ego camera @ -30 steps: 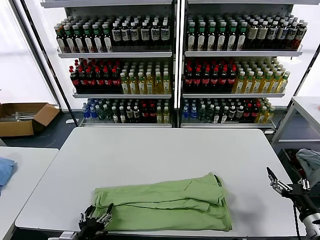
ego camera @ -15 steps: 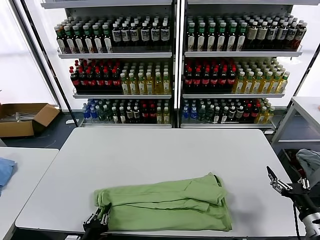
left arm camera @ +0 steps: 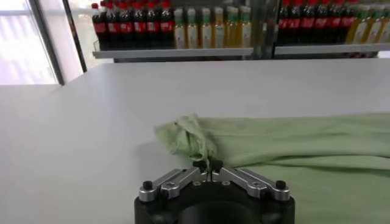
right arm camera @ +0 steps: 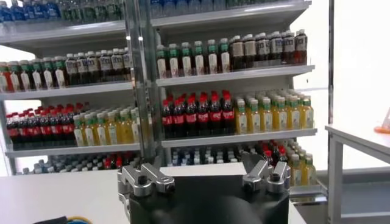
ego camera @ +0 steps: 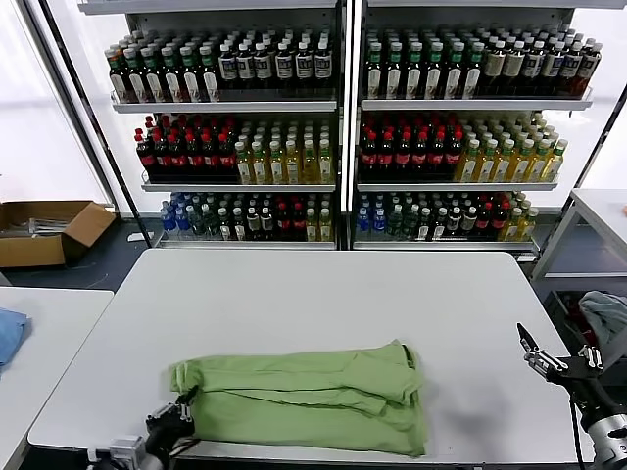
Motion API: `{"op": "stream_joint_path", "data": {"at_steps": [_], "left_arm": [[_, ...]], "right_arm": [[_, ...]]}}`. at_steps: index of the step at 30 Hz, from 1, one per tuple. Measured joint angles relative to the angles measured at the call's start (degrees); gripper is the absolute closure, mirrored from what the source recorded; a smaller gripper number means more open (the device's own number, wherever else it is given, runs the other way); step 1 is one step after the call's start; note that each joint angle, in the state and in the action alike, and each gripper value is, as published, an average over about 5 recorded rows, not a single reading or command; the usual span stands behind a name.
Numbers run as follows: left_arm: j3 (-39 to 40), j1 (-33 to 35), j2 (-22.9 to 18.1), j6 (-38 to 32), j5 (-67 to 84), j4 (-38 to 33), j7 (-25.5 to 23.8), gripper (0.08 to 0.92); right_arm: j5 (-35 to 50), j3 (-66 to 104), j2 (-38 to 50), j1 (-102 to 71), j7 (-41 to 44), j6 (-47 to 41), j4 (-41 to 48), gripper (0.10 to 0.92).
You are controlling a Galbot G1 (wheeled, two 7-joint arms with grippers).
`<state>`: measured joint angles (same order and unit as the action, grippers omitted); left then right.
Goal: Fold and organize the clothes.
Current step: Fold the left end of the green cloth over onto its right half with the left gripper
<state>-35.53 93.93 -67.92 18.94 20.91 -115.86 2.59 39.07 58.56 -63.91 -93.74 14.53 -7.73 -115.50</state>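
The light green shirt is to go on the white table (ego camera: pixel 203 368) (left arm camera: pixel 203 130). My left gripper needs to release it there, around the shirt's bunched end nearest the blue cloth.
The clothes are one light green shirt (ego camera: pixel 304 394), folded into a long band across the near part of the white table (ego camera: pixel 323 294). In the left wrist view its bunched end (left arm camera: pixel 189 135) lies just ahead of the jaws, and the rest of the shirt (left arm camera: pixel 304 143) stretches away. My left gripper (ego camera: pixel 182 406) is at the shirt's left end near the table's front edge; it (left arm camera: pixel 208 165) is shut, pinching a fold of the green fabric. My right gripper (ego camera: pixel 556 354) hangs open off the table's right side, away from the shirt; in its own view it (right arm camera: pixel 204 173) holds nothing.
Shelves of bottles (ego camera: pixel 343 127) stand behind the table. A second table with a blue cloth (ego camera: pixel 8 333) is at the left, with a cardboard box (ego camera: pixel 44 230) on the floor behind it. A grey-blue cloth (ego camera: pixel 607 318) lies at the far right.
My left gripper has shut on the shirt's left end and drawn back to the left. The whole shirt has slid leftward with it. The right arm has barely moved.
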Motion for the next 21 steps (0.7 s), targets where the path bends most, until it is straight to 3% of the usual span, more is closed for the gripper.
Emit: {"op": "stream_joint_path", "data": {"at_steps": [16, 21], "left_arm": [[-15.6, -7.6, 18.3, -0.8, 7.8, 12.9, -6.0, 0.903], [-18.4, -8.9, 21.8, -0.4, 8.6, 15.3, -6.9, 0.903]], "right_arm": [[-0.6, -1.5, -1.3, -1.4, 0.0, 0.1, -2.1, 0.203], [-0.8, -1.6, -1.9, -2.2, -0.1, 0.1, -2.9, 0.203]]}}
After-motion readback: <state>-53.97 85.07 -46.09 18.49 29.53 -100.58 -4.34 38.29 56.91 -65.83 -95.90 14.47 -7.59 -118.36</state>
